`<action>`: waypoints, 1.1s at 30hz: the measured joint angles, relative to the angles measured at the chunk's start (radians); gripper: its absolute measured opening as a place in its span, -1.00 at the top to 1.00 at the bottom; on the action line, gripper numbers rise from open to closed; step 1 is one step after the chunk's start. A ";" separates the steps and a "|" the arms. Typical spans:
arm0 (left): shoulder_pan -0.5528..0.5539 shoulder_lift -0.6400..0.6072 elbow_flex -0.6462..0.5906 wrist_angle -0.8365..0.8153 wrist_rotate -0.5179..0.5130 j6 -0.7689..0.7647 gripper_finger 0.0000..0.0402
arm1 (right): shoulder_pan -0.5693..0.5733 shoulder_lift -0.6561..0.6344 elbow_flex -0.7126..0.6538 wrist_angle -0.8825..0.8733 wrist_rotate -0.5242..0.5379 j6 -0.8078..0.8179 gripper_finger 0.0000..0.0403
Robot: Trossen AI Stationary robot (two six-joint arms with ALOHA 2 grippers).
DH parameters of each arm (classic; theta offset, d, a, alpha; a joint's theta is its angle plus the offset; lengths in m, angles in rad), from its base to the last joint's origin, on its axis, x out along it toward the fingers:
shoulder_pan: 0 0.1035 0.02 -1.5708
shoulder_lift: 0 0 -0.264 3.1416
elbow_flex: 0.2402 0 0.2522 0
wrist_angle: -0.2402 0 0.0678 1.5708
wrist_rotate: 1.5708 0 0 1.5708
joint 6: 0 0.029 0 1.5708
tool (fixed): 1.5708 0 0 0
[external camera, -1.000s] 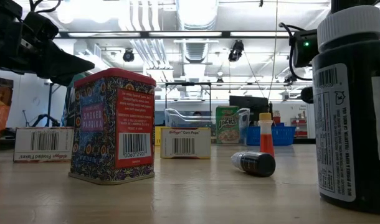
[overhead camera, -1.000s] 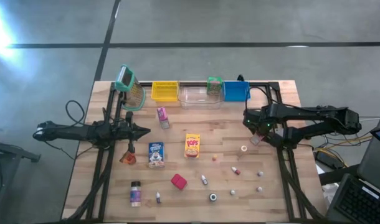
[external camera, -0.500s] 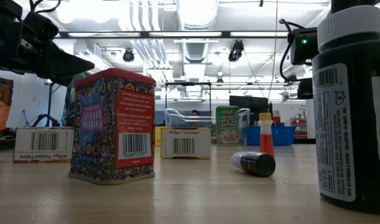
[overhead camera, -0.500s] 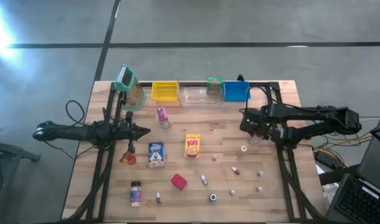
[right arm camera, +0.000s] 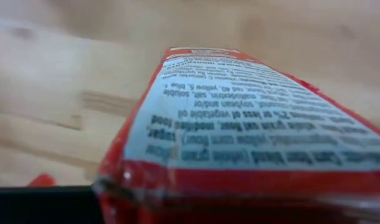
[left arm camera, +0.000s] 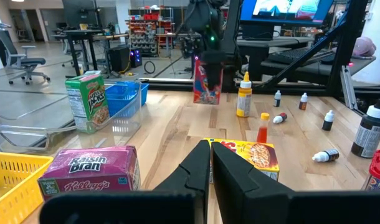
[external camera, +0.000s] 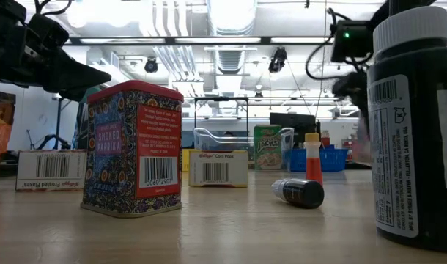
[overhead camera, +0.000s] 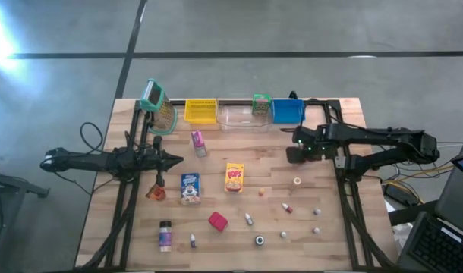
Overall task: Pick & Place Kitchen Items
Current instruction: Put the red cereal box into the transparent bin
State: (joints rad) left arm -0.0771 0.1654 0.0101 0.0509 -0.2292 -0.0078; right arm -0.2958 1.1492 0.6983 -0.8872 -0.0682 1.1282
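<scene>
My right gripper has the red cereal box. It will let go of it in the clear bin (overhead camera: 259, 118), just in front of the green box. The cereal box is now over the table, in front of the blue bin.
My right gripper (overhead camera: 294, 154) hovers over the table's right half, below the blue bin, shut on a small red cereal box (left arm camera: 207, 79) whose printed side panel (right arm camera: 252, 118) fills the right wrist view. My left gripper (overhead camera: 175, 159) waits shut over the table's left half, near the pink box (overhead camera: 197, 142). A yellow box (overhead camera: 234, 177) and a blue box (overhead camera: 190, 188) lie flat mid-table. The red tin (overhead camera: 217, 221), a purple-labelled jar (overhead camera: 165, 236), an orange wedge (overhead camera: 155, 192) and several tiny bottles (overhead camera: 288, 207) sit nearer the front. A green box (overhead camera: 261, 105) stands in the clear bin. My right gripper holds the red cereal box by its top end (left arm camera: 205, 61), coming from above. The box hangs upright below the fingers and looks lifted clear of the table. The gripper body hides the fingertips on it.
Yellow bin (overhead camera: 200, 111), clear bin (overhead camera: 243, 117) and blue bin (overhead camera: 288, 111) line the far edge. A green-handled grater (overhead camera: 159, 106) stands at the far left. Bare wood lies between the bins and the yellow box.
My right gripper has moved up and toward the table's left and far edge, nearer the bins, carrying the red box along. My left arm has kept still.
</scene>
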 joint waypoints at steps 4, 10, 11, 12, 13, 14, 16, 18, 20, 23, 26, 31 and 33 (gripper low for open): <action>0.000 0.000 0.000 0.000 0.000 0.000 0.88 | 0.000 0.000 0.038 0.076 0.042 -0.124 0.14; 0.000 0.000 0.000 0.000 0.000 0.000 0.88 | -0.006 0.000 0.157 0.085 0.095 -0.315 0.16; 0.000 0.000 0.000 0.000 0.000 0.000 0.88 | -0.011 0.000 0.180 0.088 0.101 -0.344 0.17; 0.000 0.000 0.000 0.000 0.000 0.000 0.88 | -0.017 0.000 0.204 0.089 0.108 -0.377 0.18; 0.000 0.000 0.000 0.000 0.000 0.000 0.88 | -0.022 0.000 0.227 0.092 0.120 -0.413 0.18; 0.000 0.000 0.000 0.000 0.000 0.000 0.88 | -0.028 0.001 0.251 0.096 0.125 -0.444 0.18; 0.000 0.000 0.000 0.000 0.000 0.000 0.88 | -0.040 0.011 0.302 0.099 0.128 -0.507 0.17; 0.000 0.000 0.000 0.000 0.000 0.000 0.88 | -0.050 0.032 0.355 0.101 0.127 -0.574 0.14; 0.000 0.000 0.000 0.000 0.000 0.000 0.88 | -0.059 0.067 0.412 0.105 0.126 -0.652 0.10; 0.000 0.000 0.000 0.000 0.000 0.000 0.88 | -0.076 0.145 0.506 0.102 0.125 -0.783 0.08; 0.000 0.000 0.000 0.000 0.000 0.000 0.88 | -0.098 0.241 0.612 0.077 0.124 -0.917 0.10; 0.000 0.000 0.000 0.000 0.000 0.000 0.88 | -0.135 0.415 0.804 -0.082 0.124 -1.087 0.19; 0.000 0.000 0.000 0.000 0.000 0.000 0.88 | -0.147 0.483 0.870 -0.128 0.124 -1.149 0.21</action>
State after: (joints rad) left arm -0.0772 0.1657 0.0097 0.0509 -0.2295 -0.0078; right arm -0.4428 1.6326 1.5687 -1.0156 0.0561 -0.0203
